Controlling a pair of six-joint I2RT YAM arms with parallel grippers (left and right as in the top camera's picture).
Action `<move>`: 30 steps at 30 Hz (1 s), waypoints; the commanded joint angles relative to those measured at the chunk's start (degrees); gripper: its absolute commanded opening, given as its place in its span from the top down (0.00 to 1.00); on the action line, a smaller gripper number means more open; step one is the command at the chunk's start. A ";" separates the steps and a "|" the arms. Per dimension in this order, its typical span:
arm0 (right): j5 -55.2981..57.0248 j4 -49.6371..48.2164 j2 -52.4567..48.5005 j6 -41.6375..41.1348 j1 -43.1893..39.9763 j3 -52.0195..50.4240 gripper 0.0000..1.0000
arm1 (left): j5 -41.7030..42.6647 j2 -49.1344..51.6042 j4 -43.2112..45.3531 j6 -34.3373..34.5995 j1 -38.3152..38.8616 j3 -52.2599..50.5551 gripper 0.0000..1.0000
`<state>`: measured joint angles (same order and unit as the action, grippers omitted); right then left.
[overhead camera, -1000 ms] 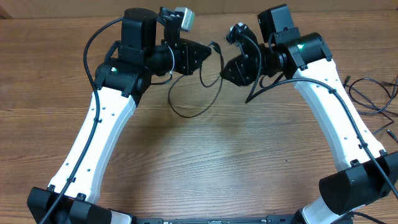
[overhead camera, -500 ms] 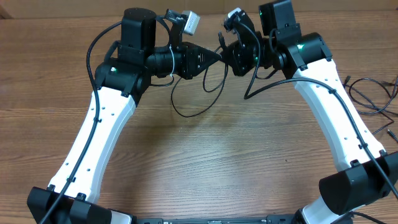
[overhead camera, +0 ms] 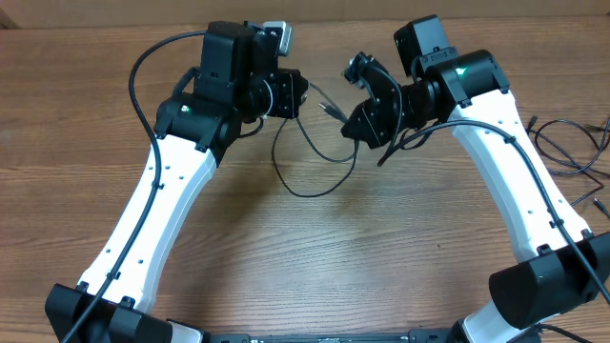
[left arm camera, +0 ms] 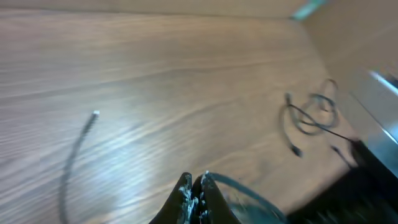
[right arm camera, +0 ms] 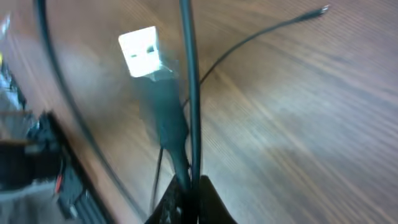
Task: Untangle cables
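Observation:
The plug end is pinched together with another piece of cable in my right gripper, so I should open that gripper, free the plug and take the strand of cable (overhead camera: 323,93) toward my left gripper.
A thin black cable (overhead camera: 313,193) hangs in a loose loop between my two grippers above the wooden table, with a small USB plug (overhead camera: 332,110) between them. My left gripper (overhead camera: 303,93) is shut on one part of it; in the left wrist view the cord (left arm camera: 249,190) arcs out from the closed fingertips (left arm camera: 193,185). My right gripper (overhead camera: 350,130) is shut on another part; in the right wrist view the strand (right arm camera: 189,87) runs straight up from the closed fingers (right arm camera: 188,186). A second strand with a silver tip (right arm camera: 323,9) crosses behind it.
A separate tangle of black cords (overhead camera: 570,152) lies at the table's right edge and also shows in the left wrist view (left arm camera: 311,115). A loose silver-tipped cord (left arm camera: 78,149) lies on the wood. A USB plug with a pale metal end sticks out of the right gripper, its cord pinched there together with the other strand.
My left gripper has drawn back to the left and my right gripper has moved toward the front. The gap between them has widened and the cable loop hangs lower and wider.

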<state>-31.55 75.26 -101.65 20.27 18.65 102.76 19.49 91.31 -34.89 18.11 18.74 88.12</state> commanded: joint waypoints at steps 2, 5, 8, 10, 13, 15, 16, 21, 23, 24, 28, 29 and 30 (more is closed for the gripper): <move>-3.54 2.08 2.03 7.56 -1.16 0.09 0.96 | -11.10 0.07 0.59 0.33 -1.88 0.15 0.96; -4.87 0.83 3.15 8.72 -1.18 0.35 0.96 | -10.86 0.07 -0.22 0.33 -1.88 0.15 0.96; -4.11 -2.49 4.15 7.72 -1.25 0.50 0.96 | -10.45 0.07 -2.25 0.31 -1.64 0.15 0.96; 0.04 -5.55 4.48 3.34 -1.62 0.50 0.91 | -9.01 0.07 -3.74 0.28 -1.55 0.15 0.96; 14.12 -9.81 4.48 -10.36 -2.71 0.50 0.79 | -7.85 0.02 -4.74 -0.37 -1.51 0.17 0.96; 24.22 -11.04 4.48 -19.02 -3.85 0.50 0.78 | -7.85 -0.31 -4.72 -0.81 -1.57 0.17 0.96; 28.09 -11.19 4.48 -22.84 -4.52 0.50 0.78 | -7.85 -0.57 -4.59 -1.42 -1.62 0.17 0.96; 21.49 -10.36 4.46 -30.53 -8.37 0.48 0.21 | -0.44 -3.15 -1.25 -4.37 -1.75 0.20 0.96; 12.55 -9.94 4.46 -27.52 -8.74 0.37 0.13 | 7.67 -3.87 1.77 -4.85 -1.70 0.20 0.96; 8.24 -9.44 4.46 -24.37 -8.72 0.33 0.14 | 12.35 -4.04 3.89 -4.81 -1.55 0.20 0.96; -1.44 -6.32 4.46 -16.00 -7.80 0.33 0.10 | 24.09 -4.04 10.56 -4.24 -1.03 0.17 0.96; -2.43 -5.62 4.46 -14.12 -7.41 0.33 0.09 | 24.04 -4.04 11.17 -3.08 -0.92 0.17 0.96; -2.91 -5.14 4.46 -12.70 -7.02 0.33 0.09 | 24.06 -4.04 11.54 -2.05 -0.92 0.20 0.96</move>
<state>-26.33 69.65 -98.74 1.32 10.48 102.74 34.89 88.51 -24.03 14.92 17.58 88.12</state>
